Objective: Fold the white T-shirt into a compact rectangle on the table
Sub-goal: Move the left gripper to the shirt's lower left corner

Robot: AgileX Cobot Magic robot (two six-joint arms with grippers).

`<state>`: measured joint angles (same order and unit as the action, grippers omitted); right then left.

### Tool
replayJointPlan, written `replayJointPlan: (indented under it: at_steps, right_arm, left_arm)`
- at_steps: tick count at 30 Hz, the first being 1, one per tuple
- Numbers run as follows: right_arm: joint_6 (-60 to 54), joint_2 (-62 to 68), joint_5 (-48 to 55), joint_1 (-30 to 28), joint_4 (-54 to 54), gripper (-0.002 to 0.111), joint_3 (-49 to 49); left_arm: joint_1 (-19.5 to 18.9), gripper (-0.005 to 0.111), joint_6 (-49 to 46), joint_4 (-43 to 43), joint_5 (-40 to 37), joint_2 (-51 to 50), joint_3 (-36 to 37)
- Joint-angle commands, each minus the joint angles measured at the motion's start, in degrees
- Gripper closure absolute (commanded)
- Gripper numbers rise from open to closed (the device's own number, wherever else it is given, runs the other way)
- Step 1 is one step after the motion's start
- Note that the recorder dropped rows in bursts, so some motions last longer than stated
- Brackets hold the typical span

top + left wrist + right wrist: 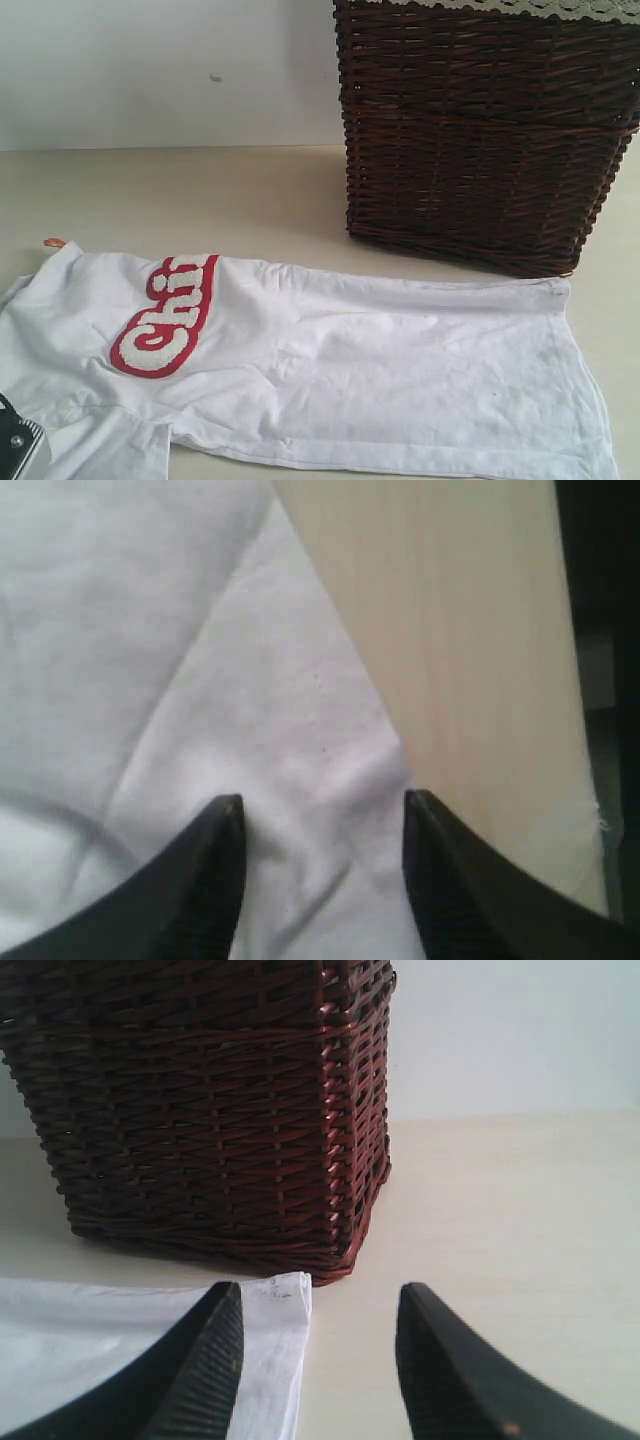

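My left gripper should take the sleeve and fold it in over the lettering (166, 318) first, because the sleeve sticks out past the white T-shirt's near long edge.
The white T-shirt (330, 370) lies spread flat on the table (180, 200), folded lengthwise, with red-outlined lettering (165, 320) near its left end and a small orange tag (54, 242) at the collar. My left gripper (322, 808) stands open just above a rumpled patch of the shirt (200, 680) by its edge; only a bit of this gripper (15, 445) shows at the exterior view's bottom left. My right gripper (318, 1295) is open and well above the table (500, 1210), with the shirt's hem corner (275, 1330) below, beyond one finger. It holds nothing.
A dark wicker basket (480, 130) with a lace-edged liner (540, 8) stands at the back right, close behind the shirt's hem, and fills much of the right wrist view as the basket (200, 1110). The table's edge (570, 730) runs near the left gripper.
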<state>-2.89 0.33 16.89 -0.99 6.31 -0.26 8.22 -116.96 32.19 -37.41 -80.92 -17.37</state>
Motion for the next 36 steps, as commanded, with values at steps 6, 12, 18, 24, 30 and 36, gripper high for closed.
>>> replayJointPlan:
  at_steps: [6, 12, 18, 24, 30, 36]
  right_arm:
    - [0.0, -0.3, -0.7, -0.3, -0.2, 0.061, 0.3]
    - [0.0, -0.3, -0.7, -0.3, -0.2, 0.061, 0.3]
    - [0.0, -0.3, -0.7, -0.3, -0.2, 0.061, 0.3]
    - [0.0, -0.3, -0.7, -0.3, -0.2, 0.061, 0.3]
    - [0.0, -0.3, -0.7, -0.3, -0.2, 0.061, 0.3]
    - [0.0, -0.3, -0.7, -0.3, -0.2, 0.061, 0.3]
  left_arm:
    - [2.2, 0.058, -1.5, 5.8, 4.6, -1.0, 2.9]
    - [2.2, 0.093, -3.3, 5.7, 7.7, -3.5, 5.9]
    - [2.2, 0.107, -3.3, 4.7, 8.6, -3.7, 6.6]
    - [2.2, 0.107, 3.4, 4.2, 9.6, -0.7, 0.0]
    - [2.2, 0.107, 11.1, 4.4, 5.1, 0.4, -12.4]
    - [2.2, 0.107, 13.9, 5.4, -0.7, -1.2, -20.6]
